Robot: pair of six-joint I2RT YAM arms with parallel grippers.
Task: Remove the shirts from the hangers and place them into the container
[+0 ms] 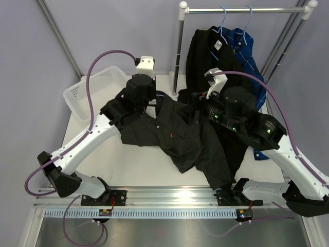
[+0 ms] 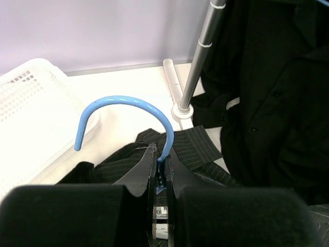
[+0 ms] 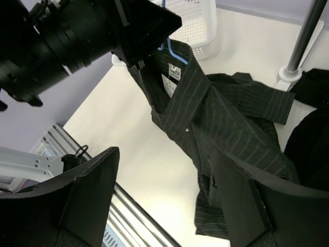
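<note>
The hanger's arm still runs into the pinstriped shirt. Next, my right gripper takes the shirt's edge [image 3: 197, 82] near the collar and pulls it off the hanger.
The dark pinstriped shirt [image 1: 177, 135] hangs from its collar and trails over the table, still on a light-blue hanger [image 2: 123, 103]. My left gripper [image 2: 163, 165] is shut on that hanger's neck, just above the collar; it also shows in the right wrist view [image 3: 146, 36]. My right gripper [image 3: 164, 200] stands open beside the shirt [image 3: 226, 118], with the hem close to its right finger [image 3: 247, 206] and nothing between the fingers. The white container [image 1: 95, 88] sits at the table's back left. A black shirt [image 1: 205, 54] and a blue checked shirt [image 1: 247, 49] hang on hangers [image 1: 223, 15] from the rail.
The silver rail [image 1: 241, 9] stands at the back right on an upright pole [image 2: 200, 56], whose base is just beyond the pinstriped shirt. Purple cables loop over both arms. A metal track [image 1: 169, 193] runs along the near table edge.
</note>
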